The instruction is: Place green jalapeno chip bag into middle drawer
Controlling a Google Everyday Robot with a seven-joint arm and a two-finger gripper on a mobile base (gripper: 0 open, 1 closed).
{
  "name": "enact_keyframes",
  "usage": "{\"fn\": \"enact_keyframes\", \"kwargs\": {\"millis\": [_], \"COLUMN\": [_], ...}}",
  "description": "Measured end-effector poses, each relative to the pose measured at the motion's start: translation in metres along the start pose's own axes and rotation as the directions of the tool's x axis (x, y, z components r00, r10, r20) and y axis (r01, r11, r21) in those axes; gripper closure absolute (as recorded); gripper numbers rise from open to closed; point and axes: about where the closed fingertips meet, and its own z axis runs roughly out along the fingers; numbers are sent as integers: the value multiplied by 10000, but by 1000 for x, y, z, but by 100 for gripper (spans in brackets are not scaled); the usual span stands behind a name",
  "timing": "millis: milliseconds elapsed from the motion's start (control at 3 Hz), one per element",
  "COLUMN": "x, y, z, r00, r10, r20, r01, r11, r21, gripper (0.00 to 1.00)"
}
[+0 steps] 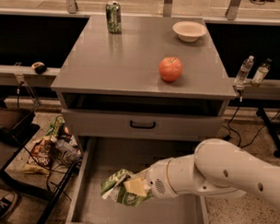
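Observation:
Next, I lower the green jalapeno chip bag, now hanging above the open middle drawer, and drop it on the open drawer's grey bottom, below the black handle (133,183).
The green jalapeno chip bag (120,187) is crumpled, green with white lettering and pale patches. It is held at the open middle drawer (101,163), over the left part of its grey floor. My gripper (136,187) reaches in from the right on a thick white arm and is shut on the bag's right side. The fingers show plainly against the bag. I cannot tell whether the bag touches the drawer floor.
On the grey cabinet top (123,62) stand a green soda can (113,17), a red apple (171,69) and a white bowl (189,30). A shut drawer front with a black handle (142,125) sits above the open drawer. A brown snack bag (39,155) and cables lie on the floor at left.

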Motion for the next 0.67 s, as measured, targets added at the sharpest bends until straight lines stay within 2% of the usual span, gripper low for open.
{"fn": "enact_keyframes", "kwargs": {"millis": [333,667], "x": [5,13], "y": [-21,-105], "z": [26,79], "r00": [9984,9769], "r10": [557,2135], "r20": [-28,36], "r01": [-558,-2131], "r11": [9980,9759], "r21": [-307,-468], "gripper": [100,100]}}
